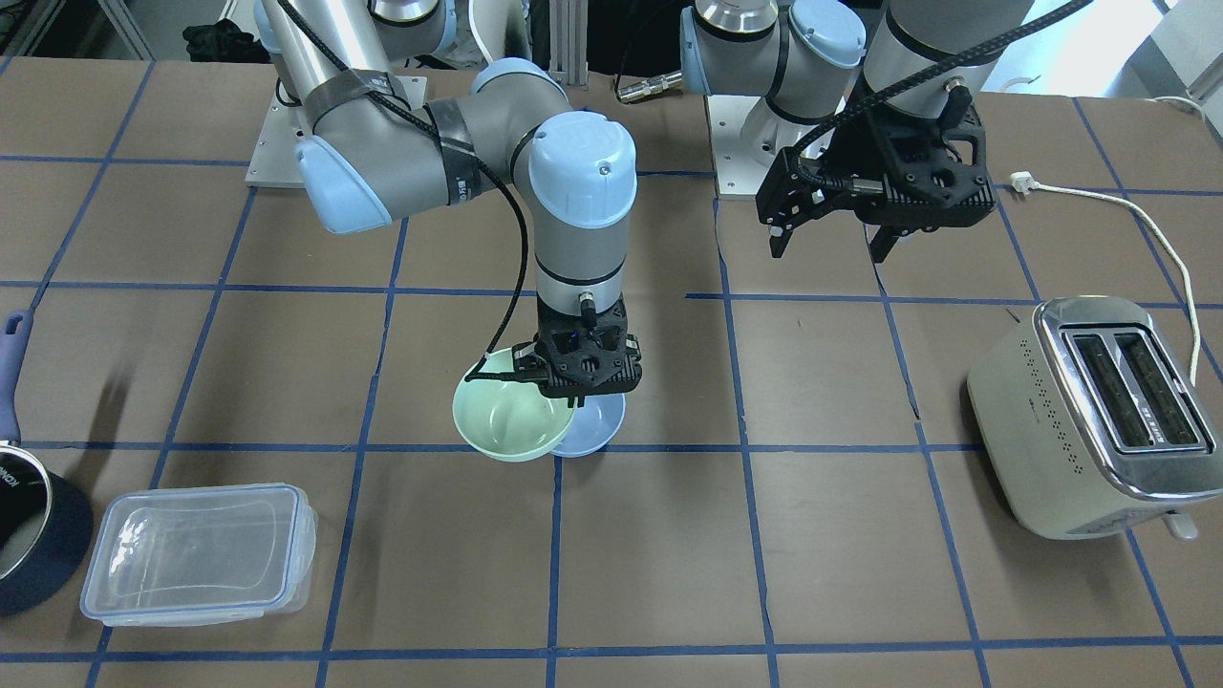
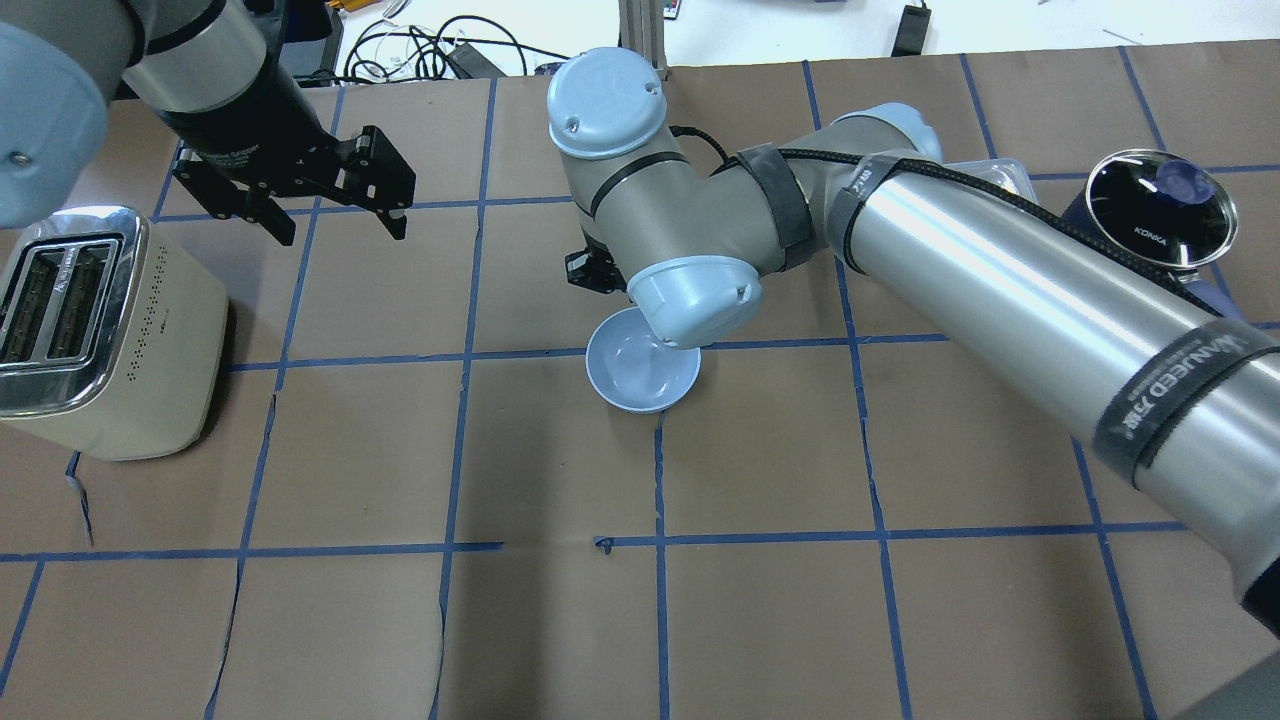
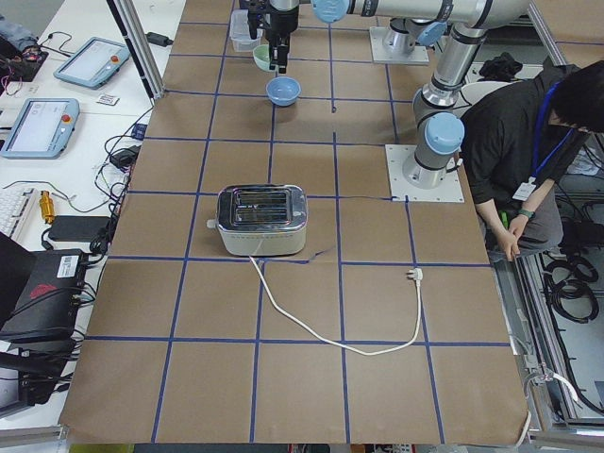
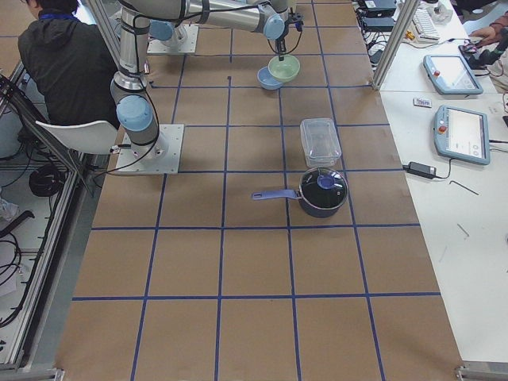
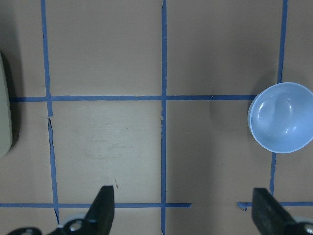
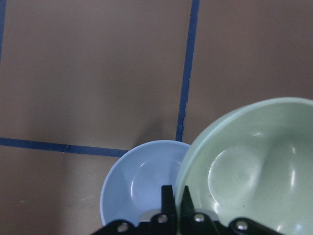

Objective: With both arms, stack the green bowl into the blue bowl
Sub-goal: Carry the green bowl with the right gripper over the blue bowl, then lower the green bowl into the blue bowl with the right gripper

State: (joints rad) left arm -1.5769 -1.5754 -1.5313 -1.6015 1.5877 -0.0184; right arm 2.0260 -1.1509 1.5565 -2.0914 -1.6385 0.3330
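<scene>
I need to use my right gripper to set the green bowl down in the middle of the empty blue bowl (image 1: 568, 403) (image 6: 162, 198).
My right gripper (image 1: 566, 396) is shut on the rim of the pale green bowl (image 1: 502, 420) and holds it tilted, just above the table. The right wrist view shows the fingers (image 6: 167, 199) pinching the green bowl's rim (image 6: 249, 166), which overlaps the edge of the blue bowl (image 6: 139, 181). The blue bowl (image 1: 599, 430) sits upright and empty on the table, touching or nearly touching the green one. In the overhead view the arm hides the green bowl and only the blue bowl (image 2: 640, 375) shows. My left gripper (image 1: 827, 250) is open and empty, raised well away from both bowls.
A silver toaster (image 1: 1089, 416) stands on my left side with its white cord (image 1: 1147, 215) trailing behind. A clear lidded container (image 1: 196, 549) and a dark navy saucepan (image 1: 29, 535) sit on my right side. A seated person (image 3: 519, 142) is beside the robot's base.
</scene>
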